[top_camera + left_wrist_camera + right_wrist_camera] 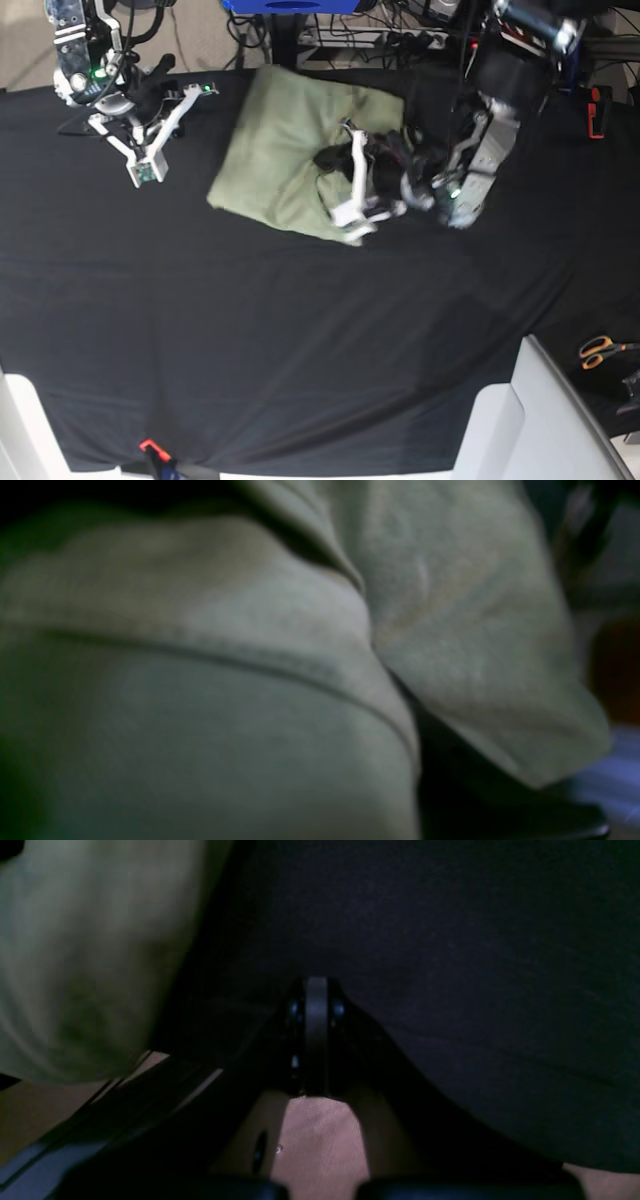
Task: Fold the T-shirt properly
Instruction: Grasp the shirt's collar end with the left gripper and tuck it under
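The robot's left gripper should release the T-shirt, now folded at the back middle, farther forward, with the shirt's middle on the black tablecloth (278, 233) along its current front edge.
The pale sage-green T-shirt (285, 150) lies folded into a rough rectangle on the black tablecloth (300, 330) at the back middle. My left gripper (347, 212) sits at the shirt's front right corner, its black fingers closed on bunched cloth. In the left wrist view the shirt (250, 680) fills the frame, blurred, with a hem seam across it, and the fingers are hidden. My right gripper (143, 172) is shut and empty on the cloth far left of the shirt. In the right wrist view its fingers (316, 1035) meet, and the shirt (90, 955) shows at upper left.
Orange-handled scissors (600, 350) lie at the right edge. A white-grey panel (530, 420) stands at the front right corner. A blue object (290, 5) and cables (400, 40) sit behind the table. A red item (597, 110) is at the far right.
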